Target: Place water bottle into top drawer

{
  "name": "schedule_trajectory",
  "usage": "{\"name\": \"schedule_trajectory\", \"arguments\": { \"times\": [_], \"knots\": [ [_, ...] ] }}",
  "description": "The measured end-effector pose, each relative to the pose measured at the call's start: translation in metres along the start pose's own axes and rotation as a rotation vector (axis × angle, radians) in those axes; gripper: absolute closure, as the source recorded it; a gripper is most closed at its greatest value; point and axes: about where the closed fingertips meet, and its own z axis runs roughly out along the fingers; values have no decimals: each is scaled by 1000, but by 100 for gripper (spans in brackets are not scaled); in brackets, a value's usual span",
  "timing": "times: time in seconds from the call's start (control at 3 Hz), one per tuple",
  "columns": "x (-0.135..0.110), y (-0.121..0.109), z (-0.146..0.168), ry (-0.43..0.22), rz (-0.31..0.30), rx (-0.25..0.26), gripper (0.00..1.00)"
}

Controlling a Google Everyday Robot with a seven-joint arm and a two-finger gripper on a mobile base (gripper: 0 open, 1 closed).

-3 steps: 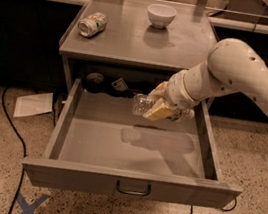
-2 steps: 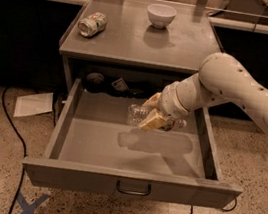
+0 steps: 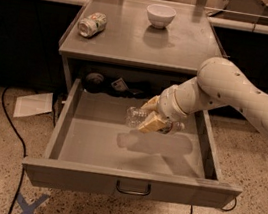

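The robot's gripper should release the water bottle on the drawer's bottom, a little behind the loop handle (image 3: pixel 127 146). The bottle now hangs well above the drawer's bottom, so it needs to be lowered first.
The top drawer (image 3: pixel 92 145) is pulled wide open below the grey table, its loop handle (image 3: pixel 133 189) at the front centre. My gripper (image 3: pixel 148 117) is shut on the water bottle (image 3: pixel 135 117), a clear crinkled bottle held on its side. It hangs well above the drawer floor, over the middle of the drawer. The bottle's shadow lies on the floor below it. The bottle's middle is hidden by the fingers.
A dented green-and-white soda can (image 3: pixel 92 24) lies at the table's left. A white bowl (image 3: pixel 160 16) stands at the back centre. Dark objects (image 3: pixel 112 83) sit in the shelf behind the drawer. A paper sheet (image 3: pixel 33 105) and cables lie on the floor at left.
My gripper has moved left and down with the bottle, going lower into the open drawer. The drawer, can and bowl have not moved.
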Motion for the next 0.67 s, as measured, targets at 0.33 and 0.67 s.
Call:
{"name": "schedule_trajectory", "arguments": {
  "times": [0.33,0.67],
  "knots": [
    [5,11,41,-15,-1,-40,100],
    [2,20,84,-32,-29,-98,100]
  ]
}}
